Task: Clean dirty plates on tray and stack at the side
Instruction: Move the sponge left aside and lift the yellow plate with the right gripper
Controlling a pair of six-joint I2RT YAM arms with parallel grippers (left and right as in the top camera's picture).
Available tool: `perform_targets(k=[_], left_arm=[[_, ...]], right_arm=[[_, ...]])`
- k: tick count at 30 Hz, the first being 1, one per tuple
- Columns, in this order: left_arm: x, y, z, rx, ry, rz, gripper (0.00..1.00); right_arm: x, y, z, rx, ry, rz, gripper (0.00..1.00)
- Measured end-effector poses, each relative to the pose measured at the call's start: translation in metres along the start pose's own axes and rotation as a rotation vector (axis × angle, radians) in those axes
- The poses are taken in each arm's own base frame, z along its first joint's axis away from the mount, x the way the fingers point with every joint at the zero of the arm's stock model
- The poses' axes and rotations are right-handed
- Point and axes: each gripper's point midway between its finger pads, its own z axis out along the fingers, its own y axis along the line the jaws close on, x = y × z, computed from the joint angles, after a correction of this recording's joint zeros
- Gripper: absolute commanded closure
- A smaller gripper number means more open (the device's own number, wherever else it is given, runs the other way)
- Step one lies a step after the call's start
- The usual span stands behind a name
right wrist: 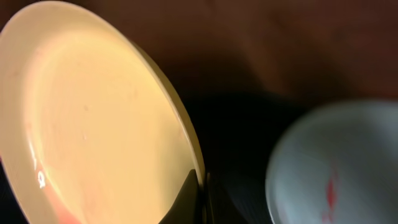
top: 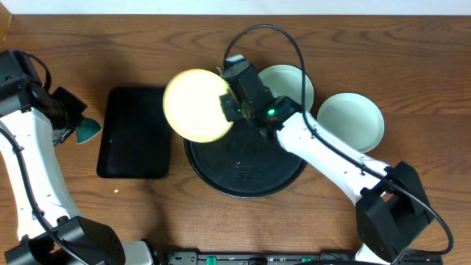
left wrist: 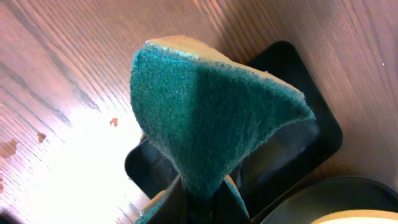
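Note:
Next, I release the yellow plate, still tilted above the round black tray, with my right gripper atop the blue-green plate lying on the wooden table (top: pixel 350 122).
My right gripper (top: pixel 229 103) is shut on the rim of the pale yellow plate (top: pixel 196 104) and holds it tilted above the left part of the round black tray (top: pixel 246 173). In the right wrist view the yellow plate (right wrist: pixel 93 118) fills the left, pinched by the fingers (right wrist: pixel 200 193). One pale blue-green plate (top: pixel 291 82) with a red smear (right wrist: pixel 331 186) lies at the tray's far edge. The other blue-green plate (top: pixel 351 121) lies on the table right of the tray. My left gripper (top: pixel 77 129) is shut on a green sponge (left wrist: pixel 211 118) at the far left.
A rectangular black tray (top: pixel 135 132) lies between the left arm and the round tray; it also shows under the sponge in the left wrist view (left wrist: pixel 305 124). The table is brown wood. The right arm stretches from the front right across the round tray.

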Motion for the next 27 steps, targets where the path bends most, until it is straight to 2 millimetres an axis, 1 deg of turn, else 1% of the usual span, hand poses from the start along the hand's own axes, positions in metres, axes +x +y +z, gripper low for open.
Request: perform_targets(k=[3, 7, 9, 11, 15, 17, 19, 20, 22, 24, 27], left_arm=[[0.0, 0.001, 0.0, -0.001, 0.0, -0.002, 0.93], [0.0, 0.001, 0.0, -0.001, 0.0, 0.0, 0.93], [0.0, 0.001, 0.0, -0.001, 0.0, 0.001, 0.92], [0.0, 0.001, 0.0, -0.001, 0.0, 0.0, 0.93], [0.0, 0.001, 0.0, -0.001, 0.0, 0.001, 0.93], [0.0, 0.001, 0.0, -0.001, 0.0, 0.0, 0.93], [0.0, 0.001, 0.0, -0.001, 0.0, 0.0, 0.92], [0.0, 0.001, 0.0, -0.001, 0.0, 0.0, 0.93], [0.0, 0.001, 0.0, -0.001, 0.001, 0.0, 0.93], [0.0, 0.001, 0.0, -0.001, 0.001, 0.0, 0.93], [0.0, 0.001, 0.0, -0.001, 0.001, 0.0, 0.93]], right_arm=[[-0.02, 0.014, -0.003, -0.007, -0.095, -0.015, 0.99], [-0.052, 0.033, -0.007, -0.03, -0.243, -0.028, 0.99], [-0.063, 0.044, -0.005, -0.044, -0.307, -0.049, 0.99], [-0.066, 0.056, 0.001, -0.058, -0.345, -0.085, 0.99], [-0.063, 0.082, 0.02, -0.075, -0.41, -0.197, 0.99], [-0.056, 0.094, 0.031, -0.084, -0.433, -0.25, 0.99], [-0.048, 0.11, 0.043, -0.083, -0.467, -0.362, 0.99], [-0.045, 0.116, 0.046, -0.08, -0.483, -0.41, 0.99], [-0.044, 0.125, 0.049, -0.074, -0.52, -0.479, 0.99], [-0.048, 0.133, 0.045, -0.069, -0.56, -0.527, 0.99], [-0.067, 0.134, 0.032, -0.041, -0.652, -0.537, 0.99]])
